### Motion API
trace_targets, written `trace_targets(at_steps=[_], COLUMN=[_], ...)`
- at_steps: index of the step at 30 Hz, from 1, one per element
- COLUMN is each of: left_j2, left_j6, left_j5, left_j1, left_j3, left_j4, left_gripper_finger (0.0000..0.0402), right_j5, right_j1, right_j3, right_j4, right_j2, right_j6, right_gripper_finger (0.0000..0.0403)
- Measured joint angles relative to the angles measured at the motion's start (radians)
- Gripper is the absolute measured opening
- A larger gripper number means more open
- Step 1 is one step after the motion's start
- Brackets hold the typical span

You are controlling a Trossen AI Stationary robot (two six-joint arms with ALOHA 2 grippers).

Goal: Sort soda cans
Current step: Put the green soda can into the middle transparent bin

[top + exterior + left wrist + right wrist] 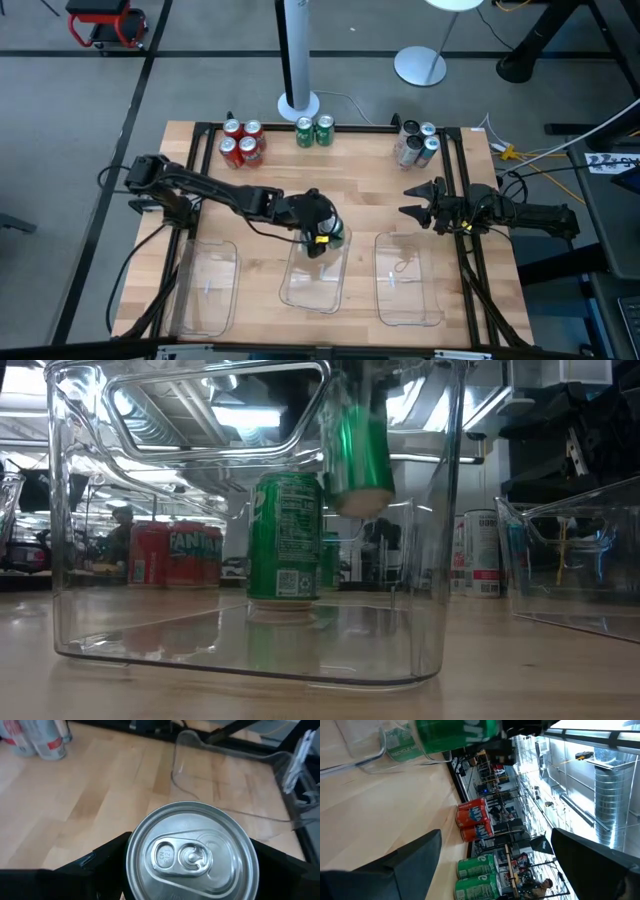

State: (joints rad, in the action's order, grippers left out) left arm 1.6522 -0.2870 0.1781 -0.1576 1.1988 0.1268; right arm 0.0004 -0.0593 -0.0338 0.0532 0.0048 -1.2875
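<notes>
My left gripper is going to release the green can, now held over the middle tray, inside the far end of the middle clear tray [338, 238].
My left gripper [320, 238] is over the middle clear tray [312, 290], shut on a green soda can [357, 445]. A second green can [285, 535] stands upright on that tray's floor beside it. At the far edge stand several red cans [242, 143], two green cans [315, 130] and several silver-grey cans [417, 143], all upright on their bases. My right gripper [412, 203] waits open near the table's right side, over bare wood beyond the right tray's far edge, touching nothing. My left gripper pinches the green can's side wall just below its silver top [192, 855], one finger [100, 865] on each side. The fingers come from above, slanting from the table's left. The can hangs lifted clear and slightly tilted, its base [362, 503] inside the tray walls and above the floor.
Three clear plastic trays lie in a row along the near half: left [205, 290], middle, and right [405, 285]. A white lamp post base [298, 103] stands just beyond the far edge. Bare wood lies between the trays and the can groups.
</notes>
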Motion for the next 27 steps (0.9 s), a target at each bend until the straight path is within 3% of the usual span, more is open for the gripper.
trace_targets(at_steps=[13,27], left_j2=[0.079,0.170], left_j6=[0.018,0.161], left_j5=[-0.071,-0.070], left_j1=[0.025,0.024], left_j3=[0.001,0.005], left_j4=[-0.008,-0.032], left_gripper_finger=[0.0304,0.0304], right_j5=[0.015,0.015], right_j1=[0.000,0.000], right_j3=[0.000,0.000], right_j4=[0.000,0.000], right_j2=[0.000,0.000], right_j6=[0.000,0.000], right_gripper_finger=[0.0376,0.0376])
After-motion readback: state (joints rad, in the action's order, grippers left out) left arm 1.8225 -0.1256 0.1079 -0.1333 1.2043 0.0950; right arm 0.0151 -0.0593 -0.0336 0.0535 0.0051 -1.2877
